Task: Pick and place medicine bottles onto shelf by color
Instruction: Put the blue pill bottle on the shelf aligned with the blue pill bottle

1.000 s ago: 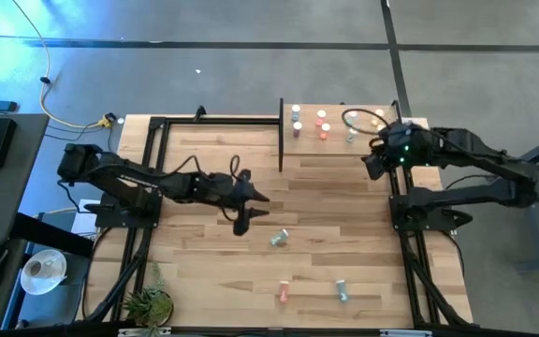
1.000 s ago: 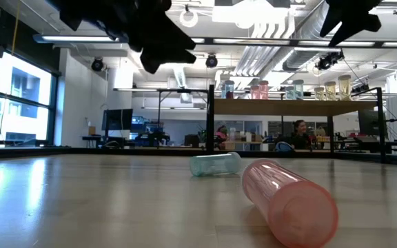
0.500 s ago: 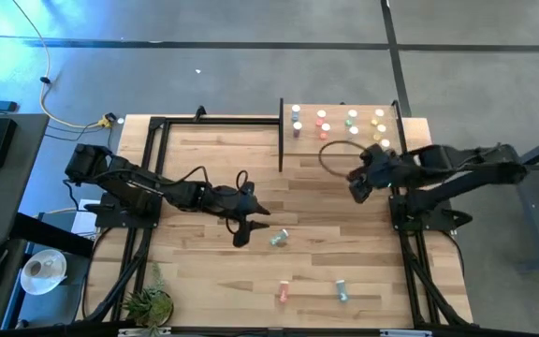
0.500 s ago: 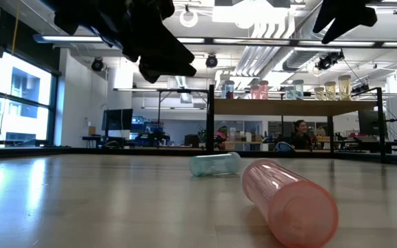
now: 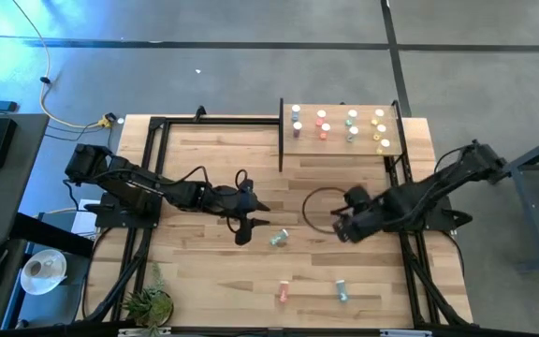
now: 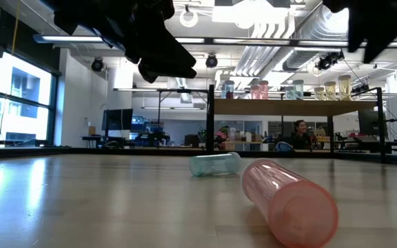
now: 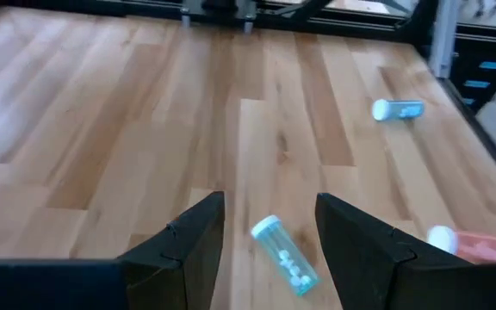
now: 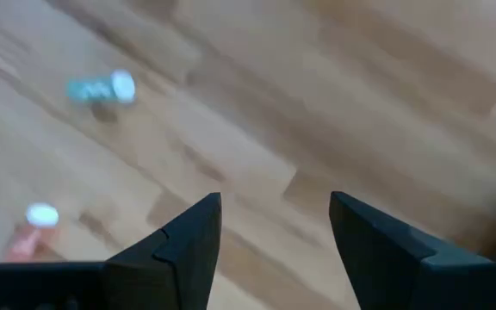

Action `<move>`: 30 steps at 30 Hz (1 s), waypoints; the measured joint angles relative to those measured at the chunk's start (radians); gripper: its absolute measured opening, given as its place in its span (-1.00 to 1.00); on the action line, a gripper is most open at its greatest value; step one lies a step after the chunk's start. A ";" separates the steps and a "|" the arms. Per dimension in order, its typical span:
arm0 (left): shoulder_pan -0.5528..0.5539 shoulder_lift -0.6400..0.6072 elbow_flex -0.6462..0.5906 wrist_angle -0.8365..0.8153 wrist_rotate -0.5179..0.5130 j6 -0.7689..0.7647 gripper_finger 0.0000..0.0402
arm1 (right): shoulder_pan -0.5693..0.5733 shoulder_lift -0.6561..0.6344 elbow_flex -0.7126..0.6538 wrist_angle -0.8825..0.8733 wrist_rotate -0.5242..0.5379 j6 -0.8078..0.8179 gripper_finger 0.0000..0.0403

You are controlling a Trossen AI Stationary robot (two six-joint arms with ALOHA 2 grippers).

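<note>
The right gripper next closes on the blue-grey bottle, beside the pink bottle, at the lower half of its body point(image 5: 342, 295).
A teal bottle point(image 5: 279, 239) lies on its side on the table; it also shows in the left wrist view point(image 7: 284, 256) and the low view point(image 6: 214, 164). My left gripper point(image 5: 248, 225) hangs open just to its left, above it, touching nothing; its fingers point(image 7: 269, 207) stand apart short of the bottle. My right gripper point(image 5: 344, 227) is open and empty over the table's middle right point(image 8: 274, 207). A pink bottle point(image 5: 284, 293) and a blue-grey bottle point(image 5: 342, 291) lie on their sides near the near edge. The shelf point(image 5: 305, 138) at the far right carries several upright bottles.
Black frame posts point(image 5: 280, 136) stand beside the shelf, and rails run along both table sides. A small plant point(image 5: 148, 304) sits at the near left corner. Bare wood lies between the two grippers and the shelf.
My right gripper has swung from over the shelf toward the table's near edge and left, to the table's middle right, staying open. My left gripper has shifted slightly toward the near edge, closer to the teal bottle. The bottles have not moved.
</note>
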 joint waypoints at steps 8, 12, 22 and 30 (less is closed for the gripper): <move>0.000 0.000 0.000 0.000 -0.046 -0.018 -0.14 | 0.125 0.154 0.000 0.086 -0.115 0.175 0.03; 0.000 0.000 0.000 0.000 -0.047 -0.018 -0.14 | 0.178 0.223 0.000 0.148 -0.157 0.244 0.03; 0.000 0.000 0.000 0.000 -0.047 -0.019 -0.14 | 0.294 0.354 0.000 0.294 -0.221 0.404 0.03; 0.000 0.000 0.000 0.000 -0.048 -0.019 -0.14 | 0.322 0.425 0.000 0.471 -0.218 0.404 0.03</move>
